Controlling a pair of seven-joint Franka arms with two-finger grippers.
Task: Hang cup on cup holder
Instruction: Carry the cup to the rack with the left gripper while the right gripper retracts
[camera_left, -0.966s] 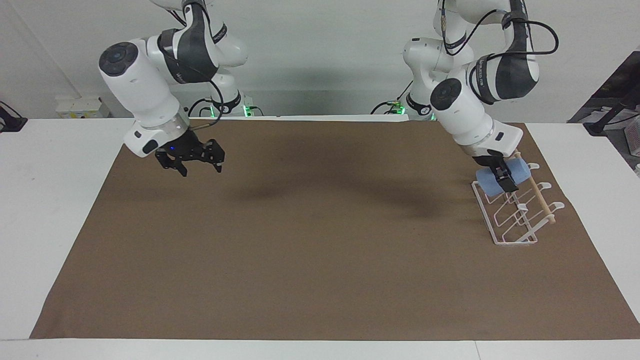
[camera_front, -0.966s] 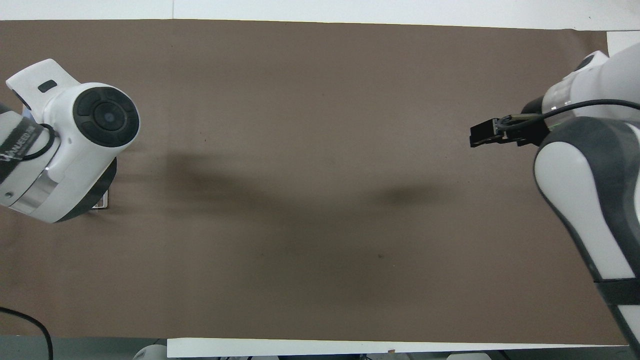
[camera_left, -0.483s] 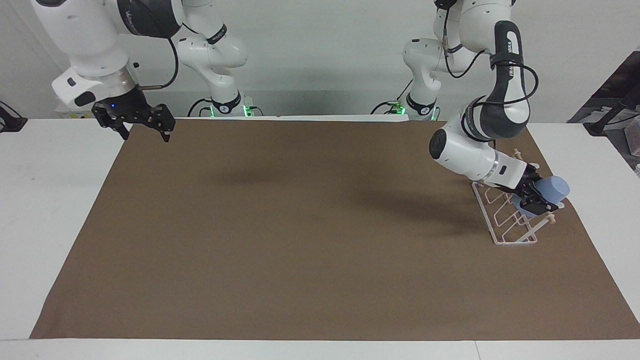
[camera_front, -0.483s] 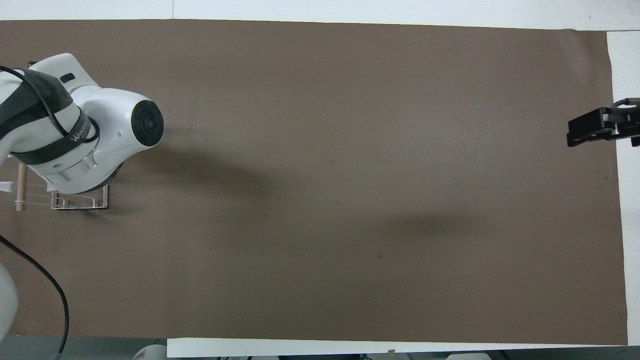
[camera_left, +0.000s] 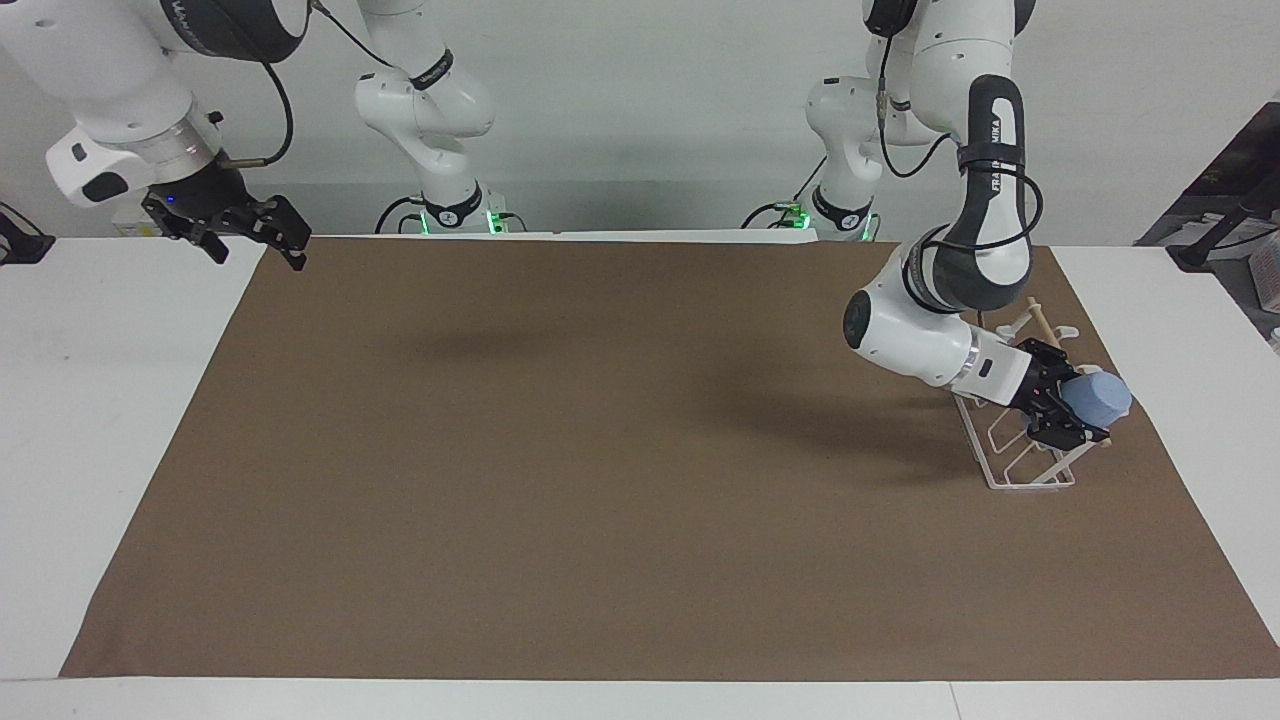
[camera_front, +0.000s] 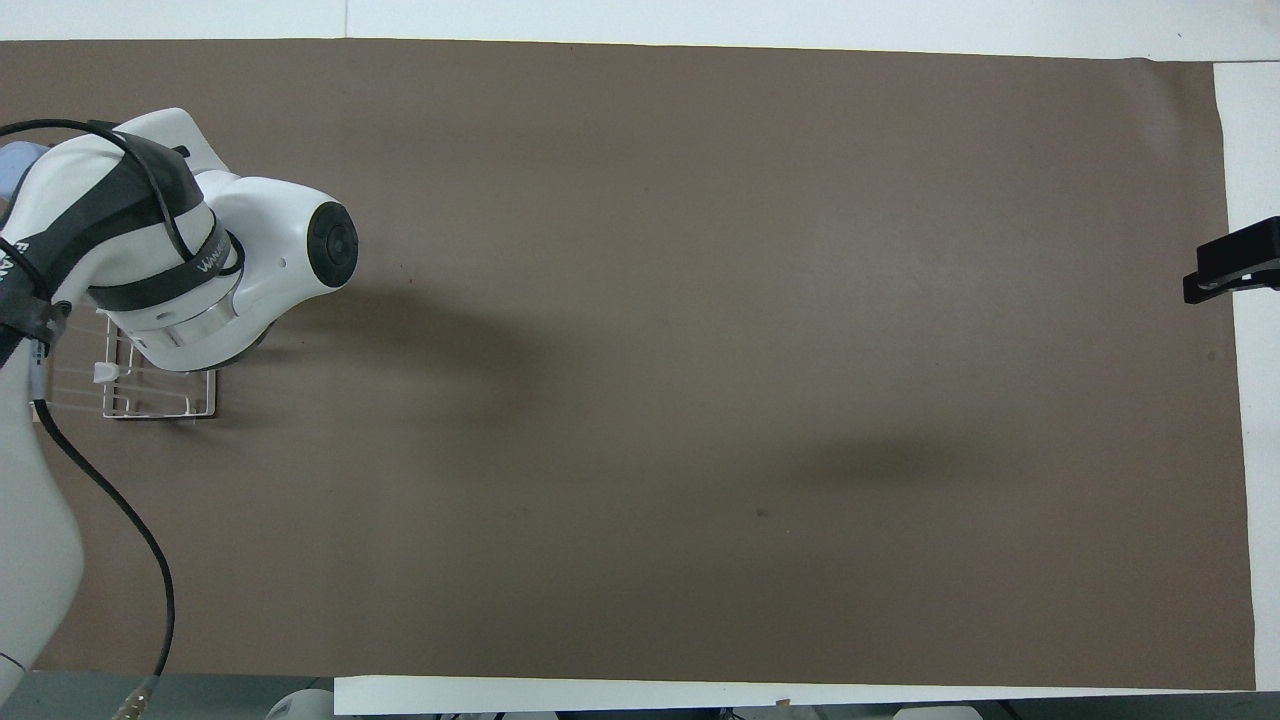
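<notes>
I will release the light-blue cup with my left gripper on the cup holder's peg (camera_front: 156, 254) farthest from the robots.
The light-blue cup (camera_left: 1098, 398) lies tilted on its side in my left gripper (camera_left: 1066, 408), which is shut on it. The cup is over the prongs of the white wire cup holder (camera_left: 1012, 455), at the holder's end farther from the robots. The holder's wooden dowel (camera_left: 1039, 319) sticks out past the arm. In the overhead view the left arm covers the gripper; only a sliver of the cup (camera_front: 14, 166) and part of the holder (camera_front: 150, 406) show. My right gripper (camera_left: 250, 232) is open and empty, raised over the mat's edge at the right arm's end.
A brown mat (camera_left: 600, 450) covers most of the white table (camera_left: 100, 400). The cup holder stands on the mat at the left arm's end. In the overhead view only the right gripper's tip (camera_front: 1232, 271) shows at the mat's edge.
The left gripper has carried the cup down and along the holder, away from the robots. The right gripper has risen and drawn back toward the right arm's end.
</notes>
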